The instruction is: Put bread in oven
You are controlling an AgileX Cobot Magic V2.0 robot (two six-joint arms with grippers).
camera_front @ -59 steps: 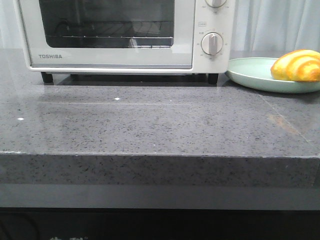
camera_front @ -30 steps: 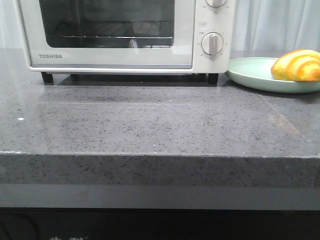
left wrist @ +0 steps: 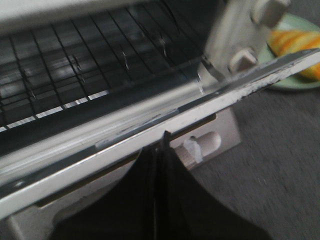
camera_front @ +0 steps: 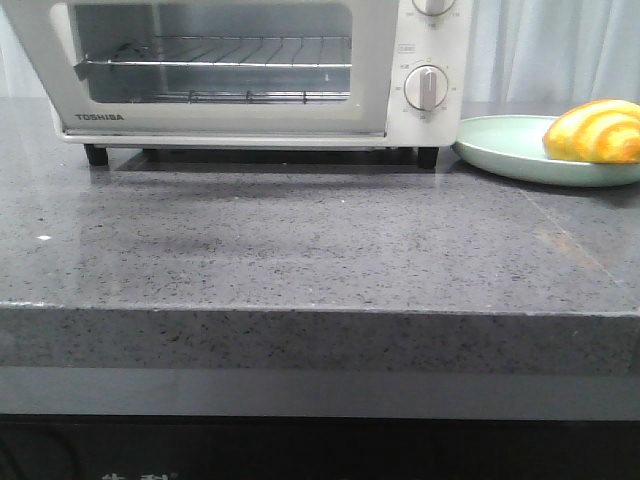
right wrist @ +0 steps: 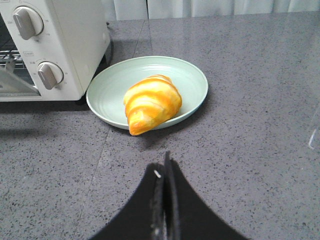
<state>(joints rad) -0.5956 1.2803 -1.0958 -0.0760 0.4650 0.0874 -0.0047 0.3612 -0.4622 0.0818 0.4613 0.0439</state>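
The bread on the pale green plate is next for my right gripper, which should go to it and close across the bread's striped middle [camera_front: 607, 120] [right wrist: 151, 106] from above.
The bread [camera_front: 595, 132], a glossy yellow roll with orange stripes, lies on a pale green plate [camera_front: 500, 145] to the right of the white oven [camera_front: 440, 40]. The oven's glass door [camera_front: 220, 122] is tilted partly open, and the wire rack [camera_front: 210, 62] shows inside. In the left wrist view my left gripper [left wrist: 162, 142] is shut, its tip against the door's upper edge [left wrist: 235, 95] by the handle, with the rack [left wrist: 75, 65] beyond. In the right wrist view my right gripper [right wrist: 165, 160] is shut and empty above the counter, a short way in front of the bread [right wrist: 150, 102]. Neither gripper shows in the front view.
Two round knobs [right wrist: 50, 75] sit on the oven's right side, close to the plate [right wrist: 192, 80]. The grey speckled counter [camera_front: 320, 240] runs from the oven to a front edge [camera_front: 320, 312]. White curtains hang behind.
The oven door has swung outward from shut to partly open; its window went from dark to light and the rack now shows clearly. The bread and plate have not moved.
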